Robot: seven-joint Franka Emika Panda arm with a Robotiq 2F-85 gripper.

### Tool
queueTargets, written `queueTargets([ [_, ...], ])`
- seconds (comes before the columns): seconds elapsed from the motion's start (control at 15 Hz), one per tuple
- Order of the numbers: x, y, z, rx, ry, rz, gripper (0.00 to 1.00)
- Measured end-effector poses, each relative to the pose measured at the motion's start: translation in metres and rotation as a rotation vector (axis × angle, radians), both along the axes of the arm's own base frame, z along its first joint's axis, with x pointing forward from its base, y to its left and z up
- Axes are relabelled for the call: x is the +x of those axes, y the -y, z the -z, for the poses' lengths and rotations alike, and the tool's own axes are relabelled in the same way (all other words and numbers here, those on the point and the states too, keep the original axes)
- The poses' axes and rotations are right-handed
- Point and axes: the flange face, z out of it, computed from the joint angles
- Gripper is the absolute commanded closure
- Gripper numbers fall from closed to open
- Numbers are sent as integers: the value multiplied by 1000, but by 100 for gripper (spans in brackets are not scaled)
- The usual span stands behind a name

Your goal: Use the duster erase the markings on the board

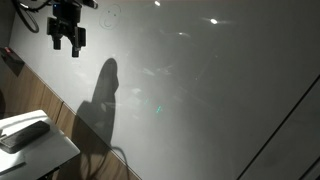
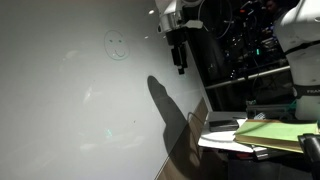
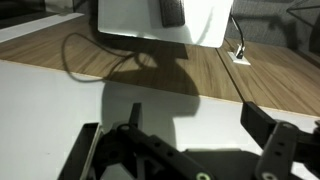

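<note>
The duster is to be gripped next: my gripper needs to go down to the small white table and close across the board-side half of the duster (image 1: 36, 129) (image 3: 174, 19).
The board (image 1: 210, 90) is a large glossy grey-white panel that fills both exterior views (image 2: 60, 110). The markings (image 2: 117, 45) are a faint roundish scribble near its top, also faint in an exterior view (image 1: 112, 14). The duster (image 1: 22, 135) is a dark oblong block lying on a small white table (image 1: 45, 150). In the wrist view it shows at the top edge (image 3: 172, 10). My gripper (image 1: 67, 47) is open and empty, up near the board, beside the markings and far from the duster. It also shows in an exterior view (image 2: 181, 66) and the wrist view (image 3: 175, 135).
A wooden strip (image 1: 62, 108) runs along the board's edge, with a dark cable (image 3: 85, 60) and a white socket (image 3: 238, 54) on it. The gripper's shadow (image 1: 100, 100) falls on the board. Yellow-green papers (image 2: 268, 132) and dark equipment (image 2: 240, 40) stand beside the board.
</note>
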Motion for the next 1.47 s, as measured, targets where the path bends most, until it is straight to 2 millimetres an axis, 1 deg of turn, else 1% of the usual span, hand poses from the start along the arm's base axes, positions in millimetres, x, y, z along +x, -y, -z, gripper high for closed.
queueTargets([
  [0.4, 0, 0, 1, -1, -1, 1, 0],
  [0.6, 0, 3, 7, 3, 16, -6, 0],
  [0.8, -2, 13, 26, 11, 32, -19, 0],
  [1.2, -14, 45, 84, 13, 10, -24, 0],
  [1.33, -12, 51, 96, 14, -14, -24, 0],
  [1.47, -10, 53, 109, 12, -51, -31, 0],
])
